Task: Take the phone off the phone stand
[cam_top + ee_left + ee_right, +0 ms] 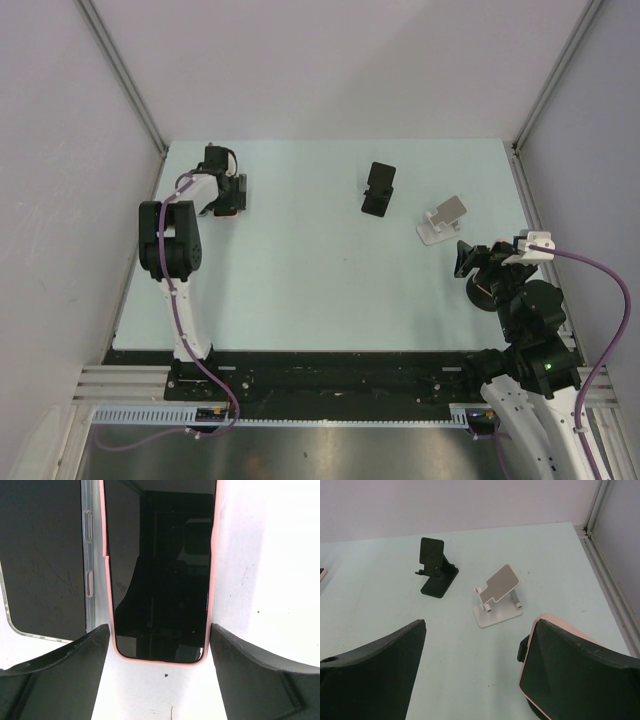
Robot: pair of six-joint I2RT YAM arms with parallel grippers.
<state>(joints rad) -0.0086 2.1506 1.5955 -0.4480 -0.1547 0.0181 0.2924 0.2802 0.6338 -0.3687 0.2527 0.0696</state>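
Observation:
I should next move my right gripper to the upper plate [450, 211] [500, 584] of the white stand and close it there on the plate's side edges.
Both stands are empty: the black stand [378, 188] [436, 567] at mid table and the white stand [443, 220] [500, 596] to its right. A pink-cased phone [160, 580] lies flat, screen up, at the far left. My left gripper [226, 196] [159, 630] is open, its fingers on either side of that phone's near end, touching its edges. My right gripper [470, 260] [480, 625] is open wide, near the white stand. A second pink-edged phone [560, 675] sits at its right finger; I cannot tell whether they touch.
A dark phone in a clear case [45, 560] lies flat just left of the pink phone. The enclosure's walls and metal frame rails [520, 150] close the table at the back and sides. The arm bases stand along the near edge.

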